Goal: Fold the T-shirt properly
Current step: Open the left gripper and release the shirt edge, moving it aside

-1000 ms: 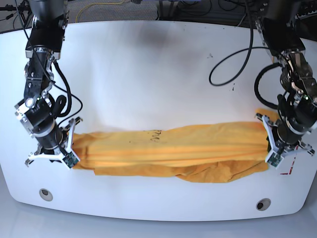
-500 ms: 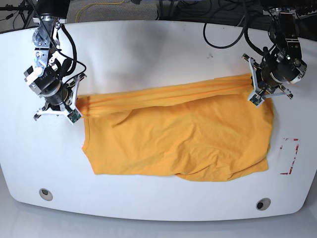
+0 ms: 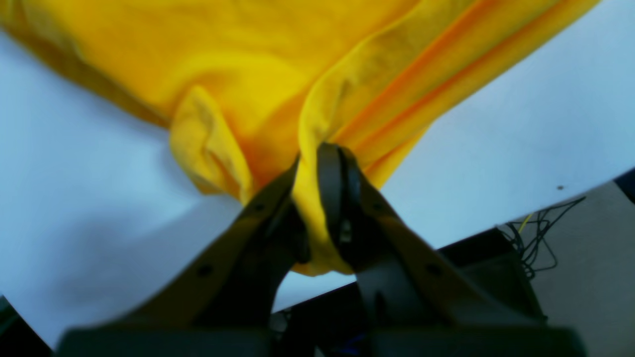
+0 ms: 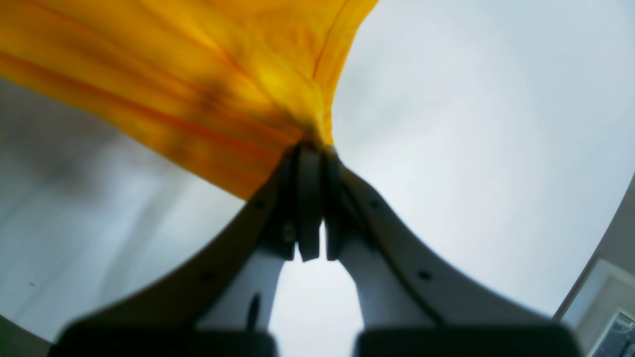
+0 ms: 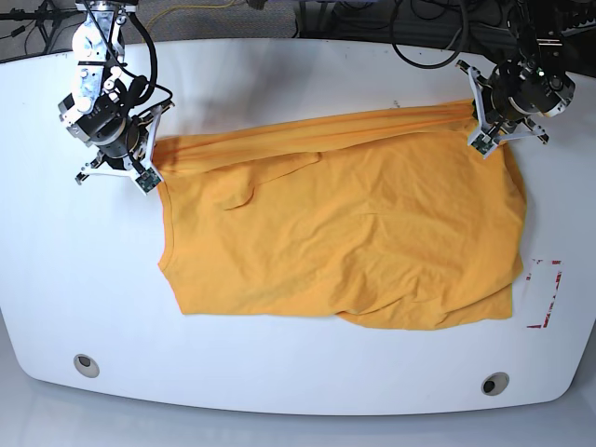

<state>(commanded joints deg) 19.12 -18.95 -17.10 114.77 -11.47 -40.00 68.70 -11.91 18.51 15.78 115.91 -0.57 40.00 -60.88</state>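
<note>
Next, I release the T-shirt's corner, now held taut at the edge nearest my base, with my left gripper on the orange cloth, just inside the edge [image 5: 492,181] nearest the red tape.
The T-shirt [image 5: 345,233] is a mustard orange-yellow cloth spread across the white table, its far edge stretched taut between both arms and its near part lying wrinkled. No print shows. My left gripper [image 5: 486,130] is shut on the shirt's far right corner; bunched cloth [image 3: 317,163] passes between its dark fingers [image 3: 330,193]. At the far left corner my right gripper [image 5: 154,160] is shut on pleated cloth [image 4: 223,99], its tips [image 4: 310,153] pinched together.
The white table [image 5: 298,382] has two round holes near its front edge [image 5: 86,364] [image 5: 494,383]. Red tape marks [image 5: 545,293] lie right of the shirt. Black cables [image 5: 428,47] hang behind the table's far edge.
Both grippers have carried the held edge from the table's front toward the back, unrolling the bunched strip into a spread sheet. The shirt now covers much more table.
</note>
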